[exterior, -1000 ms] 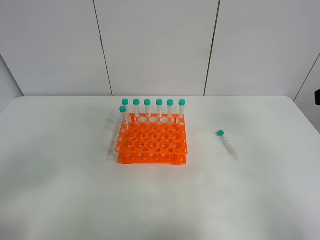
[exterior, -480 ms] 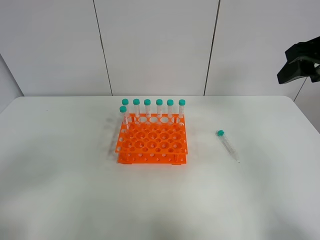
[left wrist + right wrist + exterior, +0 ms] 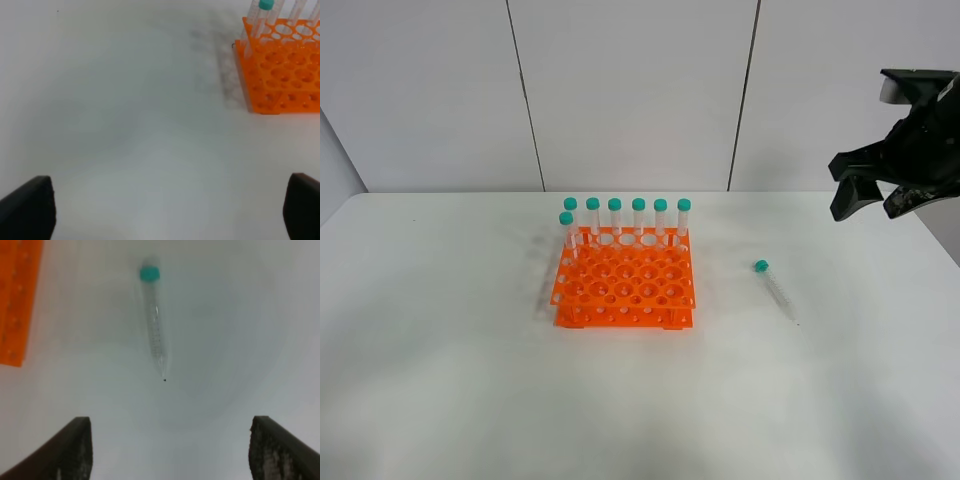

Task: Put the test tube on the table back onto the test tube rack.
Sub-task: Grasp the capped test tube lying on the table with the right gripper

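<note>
My right gripper will close on the lying test tube by its clear body (image 3: 789, 308) (image 3: 159, 358) near the pointed end, far from the teal cap.
A clear test tube (image 3: 776, 291) with a teal cap lies flat on the white table (image 3: 440, 380), right of the orange test tube rack (image 3: 624, 289); it also shows in the right wrist view (image 3: 154, 324). The rack holds several capped tubes along its back row and left side. My right gripper (image 3: 873, 200) is open and empty, high above the table's right end, up and right of the lying tube. In the right wrist view its fingers (image 3: 75, 447) stand wide apart. My left gripper (image 3: 170, 210) is open over bare table, with the rack (image 3: 280, 70) ahead of it.
A white panelled wall (image 3: 630, 90) stands behind the table. The table's right edge (image 3: 932, 235) lies under the right arm.
My right arm has come into the exterior high view from the right edge and moved left and down toward the lying tube. The tube and rack have not moved.
</note>
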`<state>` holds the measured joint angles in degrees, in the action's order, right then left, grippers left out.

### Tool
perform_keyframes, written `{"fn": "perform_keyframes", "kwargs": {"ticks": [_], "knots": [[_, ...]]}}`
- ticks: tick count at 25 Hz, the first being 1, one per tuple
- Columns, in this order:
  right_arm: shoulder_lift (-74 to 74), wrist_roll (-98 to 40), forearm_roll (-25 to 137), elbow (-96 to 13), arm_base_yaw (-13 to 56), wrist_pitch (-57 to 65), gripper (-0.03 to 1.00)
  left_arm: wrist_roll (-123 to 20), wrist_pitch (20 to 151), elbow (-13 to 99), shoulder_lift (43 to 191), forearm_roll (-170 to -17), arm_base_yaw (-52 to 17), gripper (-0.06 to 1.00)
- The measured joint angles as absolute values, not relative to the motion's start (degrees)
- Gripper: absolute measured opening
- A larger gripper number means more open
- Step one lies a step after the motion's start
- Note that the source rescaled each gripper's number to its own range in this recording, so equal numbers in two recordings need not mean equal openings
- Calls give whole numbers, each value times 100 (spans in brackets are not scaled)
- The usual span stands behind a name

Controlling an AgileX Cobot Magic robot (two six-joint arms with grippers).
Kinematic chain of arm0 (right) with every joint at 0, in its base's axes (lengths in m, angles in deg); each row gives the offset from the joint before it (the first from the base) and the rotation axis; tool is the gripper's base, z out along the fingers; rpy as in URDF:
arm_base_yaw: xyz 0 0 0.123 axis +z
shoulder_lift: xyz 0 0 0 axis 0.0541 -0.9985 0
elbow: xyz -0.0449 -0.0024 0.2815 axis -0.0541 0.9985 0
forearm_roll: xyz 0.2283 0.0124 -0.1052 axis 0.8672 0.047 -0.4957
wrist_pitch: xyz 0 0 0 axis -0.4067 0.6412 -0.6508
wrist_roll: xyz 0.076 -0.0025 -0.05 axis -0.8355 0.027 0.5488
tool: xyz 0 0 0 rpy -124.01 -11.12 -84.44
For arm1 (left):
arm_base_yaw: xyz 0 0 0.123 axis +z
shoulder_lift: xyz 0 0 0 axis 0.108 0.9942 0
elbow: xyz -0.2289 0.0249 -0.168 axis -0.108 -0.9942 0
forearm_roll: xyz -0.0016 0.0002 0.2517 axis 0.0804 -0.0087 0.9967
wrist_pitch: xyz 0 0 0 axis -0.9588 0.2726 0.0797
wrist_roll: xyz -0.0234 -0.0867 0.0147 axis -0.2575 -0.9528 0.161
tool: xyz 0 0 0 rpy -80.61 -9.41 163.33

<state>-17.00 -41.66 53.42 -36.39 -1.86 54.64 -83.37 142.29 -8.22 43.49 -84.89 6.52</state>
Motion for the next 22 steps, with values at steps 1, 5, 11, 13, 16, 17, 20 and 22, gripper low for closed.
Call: {"fn": "perform_keyframes", "kwargs": {"ticks": [1,5,11,13,16,17,20,22], "knots": [[-1790,-4166,5343,-3639,-186,5418,86,-8337,14229,-822,4349,-8489,652,100],[-2053,-4166,5357,-3639,-186,5314,86,-8337,14229,-822,4349,-8489,652,100],[-2511,-3933,5438,-3647,68,5218,86,-8337,14229,-822,4349,-8489,652,100],[-2705,-3942,5405,-3647,208,5068,86,-8337,14229,-822,4349,-8489,652,100],[-3008,-4210,5317,-3652,292,4883,86,-8337,14229,-822,4349,-8489,652,100],[-3118,-4321,5250,-3652,298,4867,86,-8337,14229,-822,4349,-8489,652,100],[-3393,-4632,4969,-3652,305,4867,86,-8337,14229,-822,4349,-8489,652,100],[-3530,-4714,4853,-3652,305,4814,86,-8337,14229,-822,4349,-8489,652,100]]}}
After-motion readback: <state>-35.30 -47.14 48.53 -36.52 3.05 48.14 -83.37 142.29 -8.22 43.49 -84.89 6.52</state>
